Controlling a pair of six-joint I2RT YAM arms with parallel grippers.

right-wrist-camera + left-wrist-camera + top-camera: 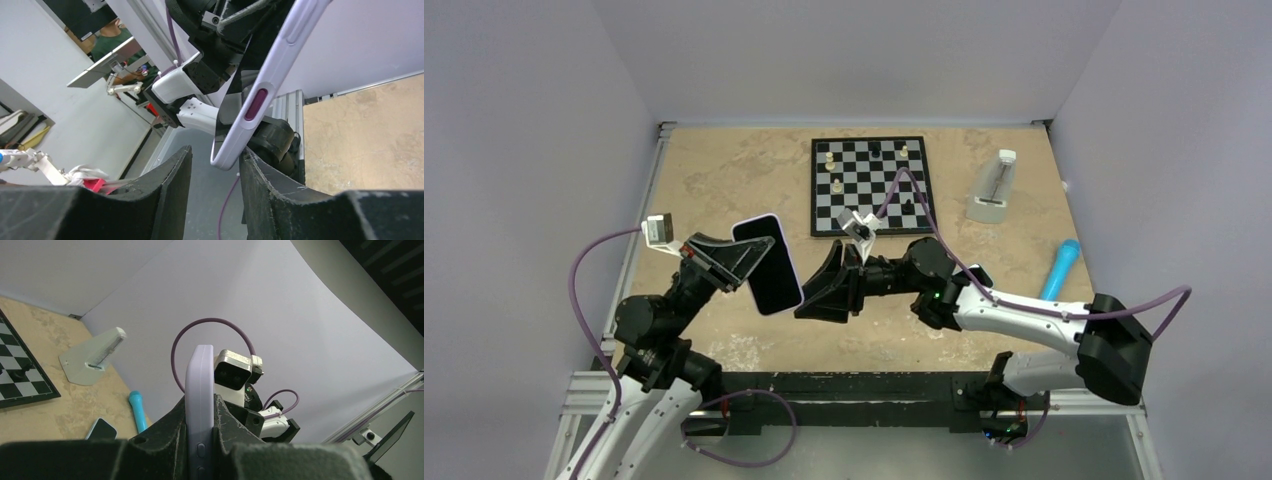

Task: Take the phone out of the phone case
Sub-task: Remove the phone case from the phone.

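Note:
The case's side covers the phone's edge around the purple side button, so next my right gripper pinches the case's lower corner (224,158) and peels it away first.
The phone, black screen up, sits in its lavender case (767,262) and is held in the air, tilted, above the table's near left part. My left gripper (746,258) is shut on it. In the left wrist view the case (199,375) stands edge-on between the two fingers, side buttons showing. My right gripper (812,285) is open, right beside the phone's lower right edge. In the right wrist view the case's lower corner (225,157) hangs between the spread fingers (216,150), close to the right finger. The case (270,75) has a side cutout through which the purple phone shows.
A chessboard (869,185) with a few pieces lies at the back centre. A white wedge-shaped device (992,188) stands at the back right. A blue cylinder (1059,268) lies at the right. A second small dark-screened device (101,429) lies beside it on the tan table (724,180).

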